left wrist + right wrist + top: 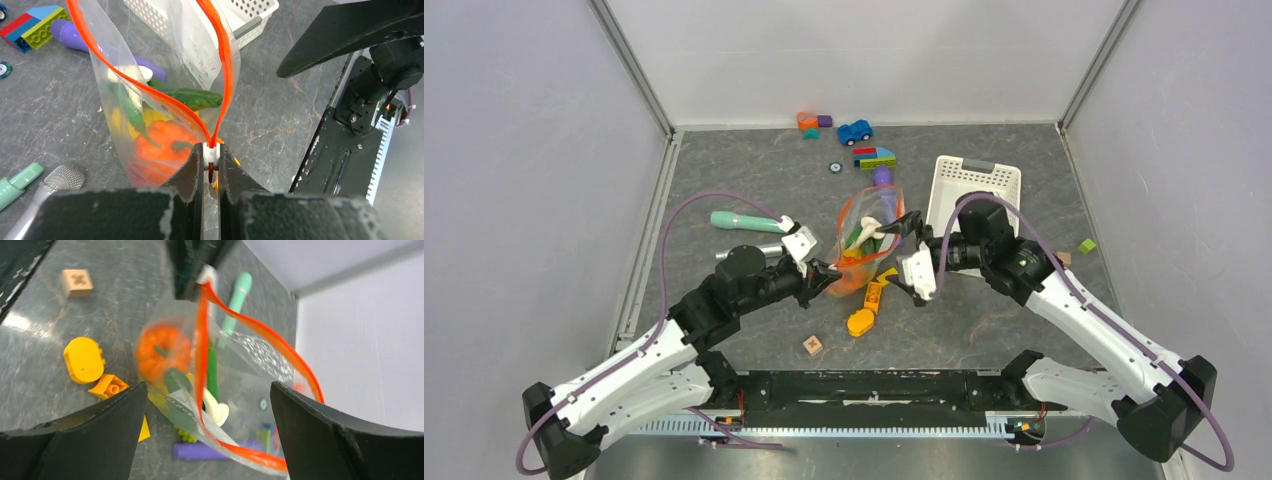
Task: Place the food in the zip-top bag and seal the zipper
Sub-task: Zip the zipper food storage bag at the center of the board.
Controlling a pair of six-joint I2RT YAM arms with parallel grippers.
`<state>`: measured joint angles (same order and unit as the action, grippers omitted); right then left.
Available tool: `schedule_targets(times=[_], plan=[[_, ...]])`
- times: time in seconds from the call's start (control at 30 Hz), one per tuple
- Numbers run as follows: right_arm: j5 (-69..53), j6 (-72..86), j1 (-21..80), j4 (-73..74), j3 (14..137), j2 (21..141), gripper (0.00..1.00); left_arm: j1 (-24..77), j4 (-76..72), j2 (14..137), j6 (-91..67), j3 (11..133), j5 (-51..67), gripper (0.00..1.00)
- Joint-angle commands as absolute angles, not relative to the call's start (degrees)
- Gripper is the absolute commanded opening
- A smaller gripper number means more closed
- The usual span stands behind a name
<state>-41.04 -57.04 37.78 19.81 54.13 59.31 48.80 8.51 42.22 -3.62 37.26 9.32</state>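
Note:
My right gripper should steady the zipper while my left gripper takes the zipper's end [211,173] below the white slider, because my left gripper covers the white slider.
The clear zip-top bag [871,235] stands open mid-table, its orange-red zipper [228,70] spread in a wide loop. Inside it are an orange pumpkin [162,145], a green cucumber [192,97], a yellow piece and a white garlic-like piece [131,74]. My left gripper [826,274] is shut on the white slider [211,154] at the near end of the zipper. My right gripper [915,256] is wide open just right of the bag and holds nothing. In the right wrist view the bag [250,370] and its zipper [201,340] lie between the spread fingers [75,440].
A white slotted basket [972,185] stands behind the right gripper. A purple tool [882,177] lies behind the bag, a teal tool [749,222] to its left. Orange and yellow blocks [864,310] and a wooden cube [812,345] lie in front. Small toys [855,131] sit at the back.

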Motion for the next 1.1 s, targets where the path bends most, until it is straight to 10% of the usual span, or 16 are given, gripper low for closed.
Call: schedule_targets(times=[0.0,0.63,1.07], plan=[[-58.5,-90.0,37.9,37.1,58.7,59.8,0.98,49.0,11.2,42.5,-0.1,40.7,11.3,0.02],[-58.2,-77.3,46.3,32.9,73.7,79.2,0.97,49.0,12.0,44.1,-0.5,41.9,15.8,0.02],[-44.8,-72.5,46.6,37.8,78.3,84.5,0.57,49.0,12.5,42.2,-0.1,40.8,13.9,0.02]])
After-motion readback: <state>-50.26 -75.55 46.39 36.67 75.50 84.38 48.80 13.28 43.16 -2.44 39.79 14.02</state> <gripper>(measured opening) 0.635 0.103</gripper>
